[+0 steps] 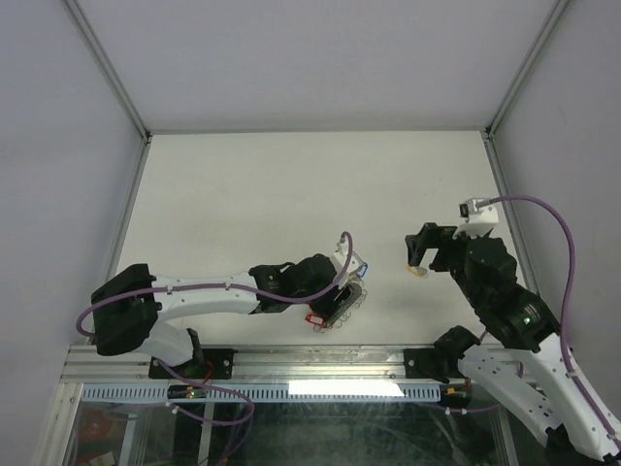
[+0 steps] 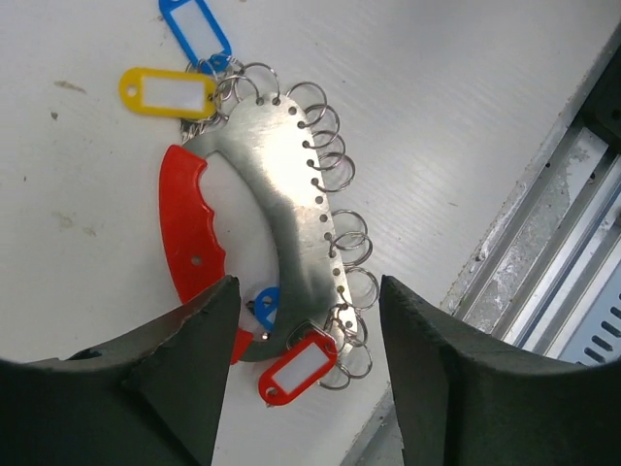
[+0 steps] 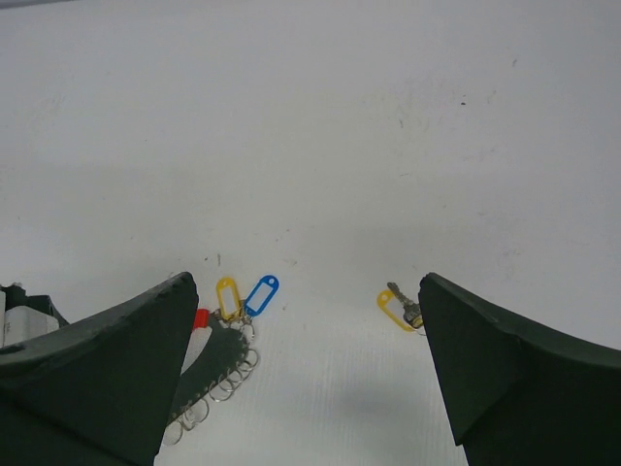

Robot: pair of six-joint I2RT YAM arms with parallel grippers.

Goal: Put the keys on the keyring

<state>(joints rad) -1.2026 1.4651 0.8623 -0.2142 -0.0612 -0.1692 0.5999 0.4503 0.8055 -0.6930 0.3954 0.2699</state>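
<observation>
Next, my right gripper closes on the silvery plate's edge (image 1: 359, 285) (image 3: 245, 337) next to the blue tag, to grab the keyring at that end.
The keyring (image 2: 281, 194) lies flat on the white table, a red curved arc joined to a silvery plate with a row of split rings. Blue (image 2: 194, 29), yellow (image 2: 170, 92) and red (image 2: 296, 367) key tags hang from it. My left gripper (image 2: 310, 388) hovers open over its red-tag end, fingers apart and touching nothing. In the top view the left gripper (image 1: 332, 296) covers part of the keyring (image 1: 351, 299). A loose key with a yellow tag (image 3: 403, 309) lies just inside my right finger. My right gripper (image 3: 310, 388) is wide open and empty above that key (image 1: 419, 273).
A metal rail (image 1: 320, 364) runs along the table's near edge, close to the keyring (image 3: 209, 364). Grey walls and frame posts (image 1: 107, 68) enclose the table (image 1: 291, 184) on three sides.
</observation>
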